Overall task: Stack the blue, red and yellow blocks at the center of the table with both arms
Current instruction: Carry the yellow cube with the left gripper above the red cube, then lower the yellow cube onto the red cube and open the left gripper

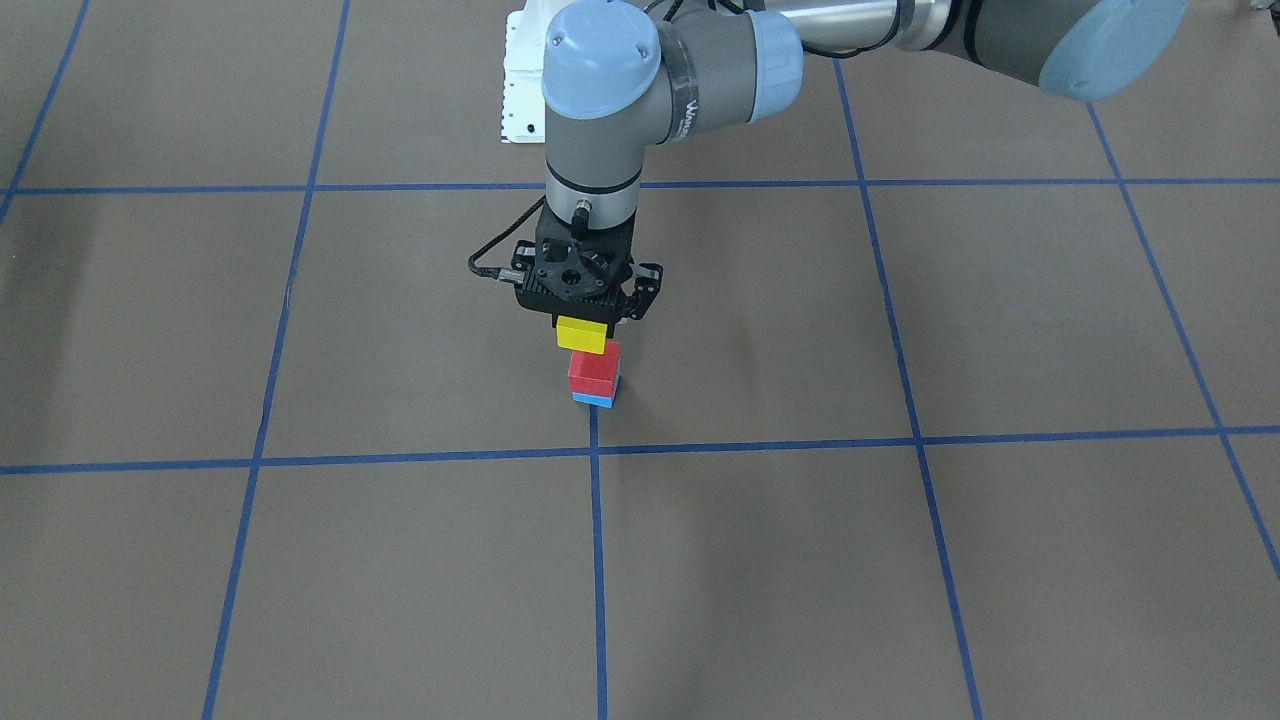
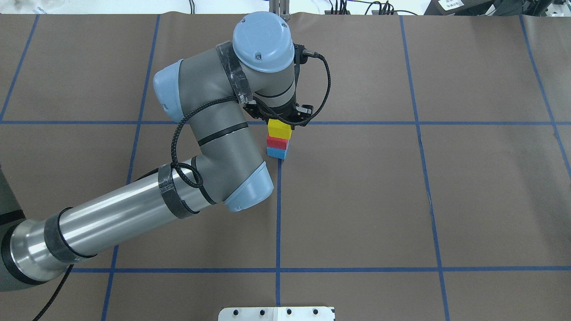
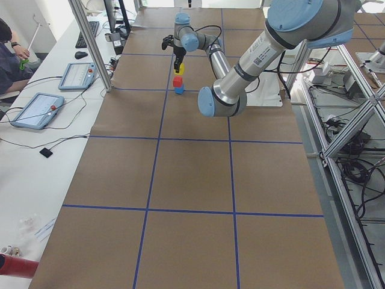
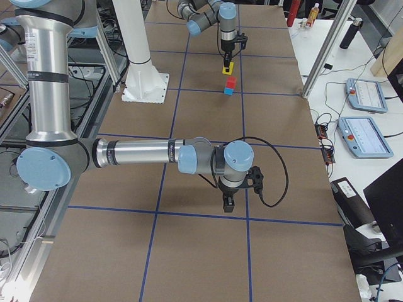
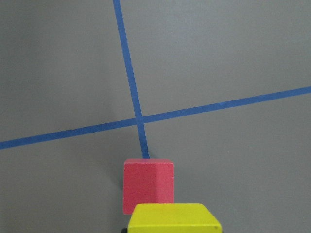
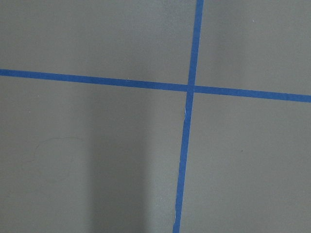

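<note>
The yellow block, now held slightly above the red block, will be let go by my left gripper on top of the red block [image 1: 593,364] [image 5: 148,187], squarely above the blue one.
A red block [image 1: 594,370] sits on a blue block [image 1: 594,399] near the table's centre, just behind a crossing of blue tape lines. My left gripper [image 1: 583,325] points straight down and is shut on a yellow block [image 1: 582,334], holding it slightly above the red block, apart from it and a little off to one side. The overhead view shows yellow [image 2: 279,129], red [image 2: 277,142] and blue [image 2: 276,153] in line. The left wrist view shows the yellow block [image 5: 175,218] over the red one [image 5: 148,184]. My right gripper [image 4: 230,202] hangs low over bare table far from the stack; I cannot tell whether it is open.
The table is covered in brown paper [image 2: 401,200] with a blue tape grid. The white robot base plate [image 1: 520,90] is behind the stack. Teach pendants [image 3: 36,108] lie on a side bench. A white column [image 4: 135,50] stands on the robot's side of the table.
</note>
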Tool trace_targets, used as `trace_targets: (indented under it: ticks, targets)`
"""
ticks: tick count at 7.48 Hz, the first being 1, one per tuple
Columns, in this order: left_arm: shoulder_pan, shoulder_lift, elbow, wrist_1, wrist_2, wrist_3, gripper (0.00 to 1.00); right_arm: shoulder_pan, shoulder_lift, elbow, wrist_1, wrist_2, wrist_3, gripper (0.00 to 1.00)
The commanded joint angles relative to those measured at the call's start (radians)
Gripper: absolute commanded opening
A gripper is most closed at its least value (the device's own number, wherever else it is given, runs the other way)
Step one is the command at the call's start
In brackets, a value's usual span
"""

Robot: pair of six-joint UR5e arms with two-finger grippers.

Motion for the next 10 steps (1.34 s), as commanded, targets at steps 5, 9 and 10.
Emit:
trace_targets:
  ticks: [5,9,10]
  targets:
    - [0.003,0.0,0.061,-0.039,0.015,0.005,0.0,0.0,0.002,0.0,0.0,0.002,0.002,1.0]
    - [0.005,0.002,0.058,-0.037,0.013,0.003,0.0,0.0,0.002,0.0,0.0,0.0,0.002,1.0]
    - [0.005,0.003,0.058,-0.036,0.013,0.003,0.0,0.0,0.002,-0.003,0.0,-0.002,0.002,1.0]
